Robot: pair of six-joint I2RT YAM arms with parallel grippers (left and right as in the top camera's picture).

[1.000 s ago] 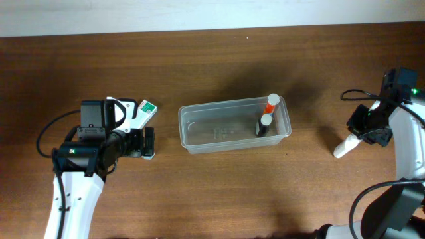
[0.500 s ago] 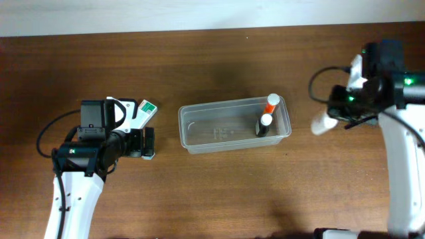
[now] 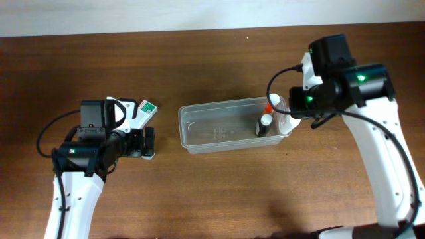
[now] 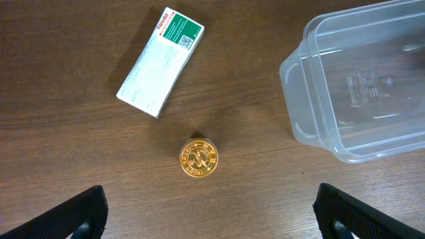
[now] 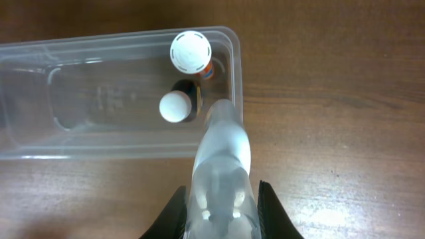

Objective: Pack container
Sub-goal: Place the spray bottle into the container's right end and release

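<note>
I will lower my left gripper next to the small jar with the gold round lid beside the clear plastic container and close it on the jar's upper sides [image 3: 148, 155] [image 4: 199, 157].
The clear plastic container [image 3: 234, 125] sits mid-table and holds an orange bottle with a white cap [image 3: 272, 101] and a dark bottle with a white cap [image 3: 265, 122] at its right end. My right gripper [image 5: 221, 211] is shut on a frosted white bottle [image 5: 221, 159], held over the container's right rim [image 5: 237, 79]; the bottle also shows in the overhead view [image 3: 288, 123]. My left gripper [image 4: 210, 219] is open and empty above a small jar with a gold round lid [image 4: 198, 158], left of the container [image 4: 358, 86].
A white-and-green box [image 4: 160, 61] lies on the brown wooden table left of the container, seen too in the overhead view [image 3: 145, 111]. The table's far edge meets a white wall.
My right arm has swung left from the table's right side, carrying the frosted bottle to the container's right end. The left arm has not moved.
</note>
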